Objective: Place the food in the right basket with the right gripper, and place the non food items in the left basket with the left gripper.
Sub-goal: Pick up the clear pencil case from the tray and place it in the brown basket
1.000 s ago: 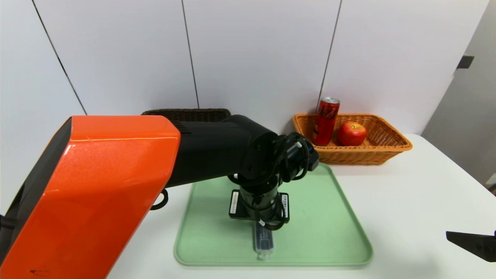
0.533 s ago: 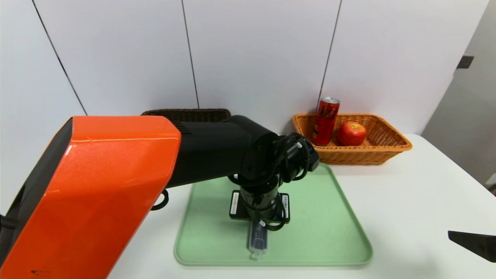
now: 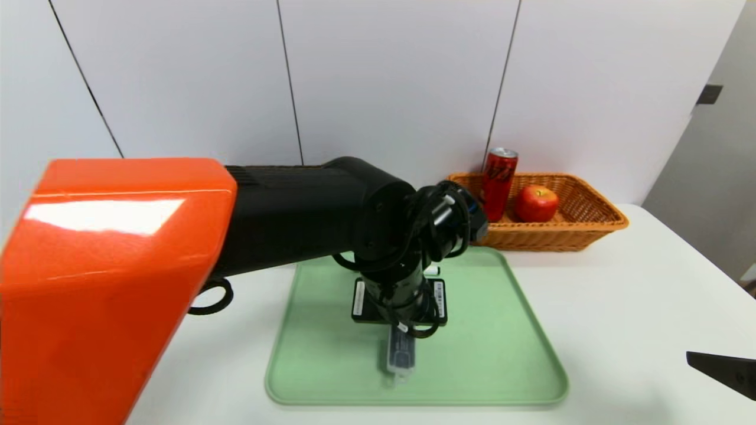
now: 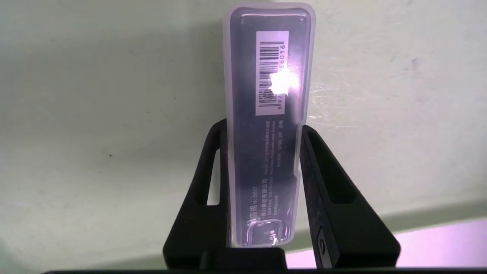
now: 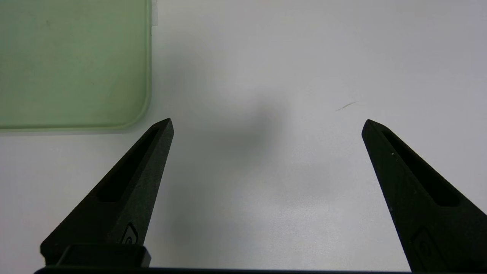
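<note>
The clear plastic case, now just above the green tray, will be let go by my left gripper in the middle of the basket's bottom hidden (image 3: pixel 270 208) behind my arm.
A clear plastic case (image 4: pixel 266 125) with a dark insert and a barcode label sits between my left gripper's (image 4: pixel 265 127) fingers, which are shut on its long sides. In the head view the case (image 3: pixel 399 358) sticks out below the left wrist, just above the green tray (image 3: pixel 502 354). The right basket (image 3: pixel 590 231), orange wicker, holds a red can (image 3: pixel 497 184) and a red apple (image 3: pixel 536 203). My left arm hides the left basket. My right gripper (image 5: pixel 268 121) hangs open over bare table beside the tray's corner (image 5: pixel 76 68), and only its tip (image 3: pixel 723 367) shows in the head view.
The white table (image 3: pixel 620 307) runs to a wall close behind the baskets. My large orange and black left arm (image 3: pixel 177 254) blocks the left half of the head view. A black cable loop (image 3: pixel 209 296) hangs beneath it.
The left gripper closed on the case, shifting it slightly. The left arm then rose, lifting the case a little off the tray. The right arm has barely moved.
</note>
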`<state>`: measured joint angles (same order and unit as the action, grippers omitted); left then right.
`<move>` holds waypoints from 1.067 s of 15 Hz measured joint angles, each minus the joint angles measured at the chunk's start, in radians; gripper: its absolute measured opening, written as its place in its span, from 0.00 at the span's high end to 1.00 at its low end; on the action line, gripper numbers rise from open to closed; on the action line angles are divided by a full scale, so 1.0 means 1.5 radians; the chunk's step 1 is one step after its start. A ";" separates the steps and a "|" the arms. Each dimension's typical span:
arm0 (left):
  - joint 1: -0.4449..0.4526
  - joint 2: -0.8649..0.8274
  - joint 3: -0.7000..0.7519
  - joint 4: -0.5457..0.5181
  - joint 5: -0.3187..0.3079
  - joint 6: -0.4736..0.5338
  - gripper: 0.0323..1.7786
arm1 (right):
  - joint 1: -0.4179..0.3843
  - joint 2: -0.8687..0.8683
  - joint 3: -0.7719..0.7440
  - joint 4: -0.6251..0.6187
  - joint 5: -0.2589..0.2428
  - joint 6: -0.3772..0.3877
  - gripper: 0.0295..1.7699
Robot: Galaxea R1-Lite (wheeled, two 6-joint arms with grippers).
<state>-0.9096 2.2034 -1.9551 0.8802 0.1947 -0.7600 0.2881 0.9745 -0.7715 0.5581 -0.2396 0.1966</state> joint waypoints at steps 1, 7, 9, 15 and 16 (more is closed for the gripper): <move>0.001 -0.012 0.000 -0.003 0.000 0.000 0.70 | 0.000 -0.001 0.000 0.000 0.000 0.000 0.03; 0.031 -0.101 -0.001 -0.014 0.005 0.002 0.70 | 0.000 -0.001 0.001 0.000 0.000 0.000 0.03; 0.082 -0.138 -0.001 -0.032 0.006 0.006 0.70 | 0.001 0.000 0.001 0.000 0.001 0.000 0.03; 0.309 -0.183 -0.001 -0.138 0.002 0.000 0.70 | 0.004 0.010 0.009 0.000 0.001 0.000 0.03; 0.345 -0.178 -0.001 -0.160 0.000 -0.017 0.70 | 0.005 0.011 0.013 0.000 0.000 0.000 0.03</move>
<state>-0.3926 1.9362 -1.9560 0.6398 0.1953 -0.7851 0.2957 0.9904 -0.7519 0.5581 -0.2389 0.1970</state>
